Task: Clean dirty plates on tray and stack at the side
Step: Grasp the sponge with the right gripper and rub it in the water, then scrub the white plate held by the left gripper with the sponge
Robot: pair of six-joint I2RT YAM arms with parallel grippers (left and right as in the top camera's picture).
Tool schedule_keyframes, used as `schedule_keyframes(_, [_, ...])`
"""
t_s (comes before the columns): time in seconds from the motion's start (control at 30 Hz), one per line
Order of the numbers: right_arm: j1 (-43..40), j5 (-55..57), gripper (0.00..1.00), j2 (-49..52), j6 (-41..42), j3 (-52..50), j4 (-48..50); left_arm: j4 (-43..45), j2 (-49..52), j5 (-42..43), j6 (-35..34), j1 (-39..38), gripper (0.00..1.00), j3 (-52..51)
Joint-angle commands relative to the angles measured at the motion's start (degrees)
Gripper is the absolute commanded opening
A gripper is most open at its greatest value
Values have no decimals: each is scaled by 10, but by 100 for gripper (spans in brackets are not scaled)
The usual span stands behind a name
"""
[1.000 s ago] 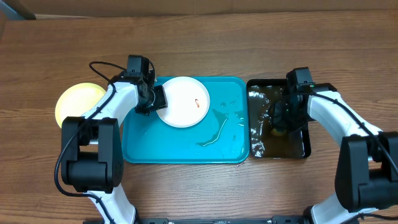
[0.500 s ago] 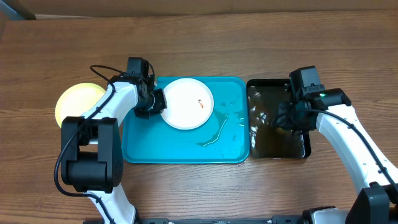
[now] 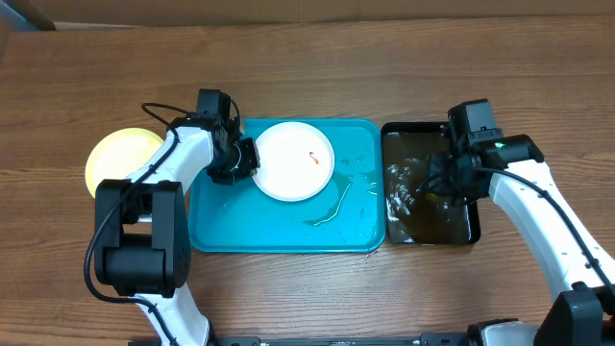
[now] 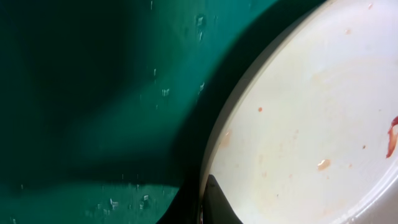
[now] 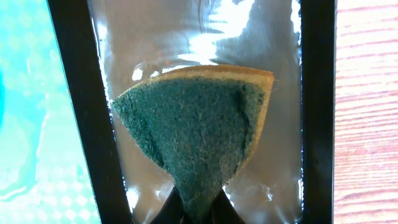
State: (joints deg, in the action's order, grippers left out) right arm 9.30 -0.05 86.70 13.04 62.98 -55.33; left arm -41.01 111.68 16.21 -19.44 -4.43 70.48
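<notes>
My right gripper will release the dark green sponge midway across the back half of the black tray [image 3: 433, 166].
A white plate [image 3: 294, 160] with a small orange-red smear sits at the back of the turquoise tray [image 3: 279, 226]. My left gripper [image 3: 238, 160] is shut on the plate's left rim; the left wrist view shows the plate [image 4: 311, 124] with one fingertip over its edge [image 4: 211, 199] above the tray floor [image 4: 93, 93]. A pale yellow-green plate [image 3: 115, 156] lies on the table left of the tray. My right gripper [image 3: 444, 183] is shut on a green-faced sponge [image 5: 199, 134] and holds it over the black tray [image 5: 71, 93] of brownish water. A third plate is not in view.
The black tray [image 3: 430, 231] stands right of the turquoise tray, almost touching it. Water puddles [image 3: 336, 202] lie on the turquoise tray's right half. Bare wooden table [image 3: 384, 58] surrounds both trays.
My left gripper slid the white plate a little to the right on the tray. My right arm rose, and its gripper now holds the sponge above the black tray's water.
</notes>
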Motion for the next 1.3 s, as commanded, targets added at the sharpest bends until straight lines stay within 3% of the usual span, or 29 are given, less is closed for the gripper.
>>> schedule_keyframes(0.0, [0, 17, 4, -4, -16, 20, 15, -28, 11, 14, 2, -2, 4, -10])
schedule_keyframes(0.23, [1, 16, 4, -4, -51, 23, 42, -34, 11, 14, 32, -2, 4, -10])
schedule_keyframes(0.37, [1, 39, 4, -5, -56, 54, 21, -29, 11, 14, 32, -2, 28, -9])
schedule_keyframes(0.4, [1, 40, 4, -5, -56, 63, 17, -26, 11, 14, 32, -1, 26, -9])
schedule_keyframes(0.43, [1, 39, 4, -4, -56, 74, 12, -23, 11, 14, 32, -1, 7, -9])
schedule_keyframes(0.47, [2, 39, 4, -5, -56, 83, 7, -21, 11, 14, 32, -1, 4, -9])
schedule_keyframes(0.77, [27, 42, 4, -4, -87, 97, 61, -31, 11, 41, 47, -1, 4, -9])
schedule_keyframes(1.0, [126, 42, 4, 5, -86, 98, 146, -31, 11, 63, 66, -2, 4, -9])
schedule_keyframes(1.27, [232, 89, 4, 106, -86, 98, 226, -28, 11, 63, 66, -5, 4, -9])
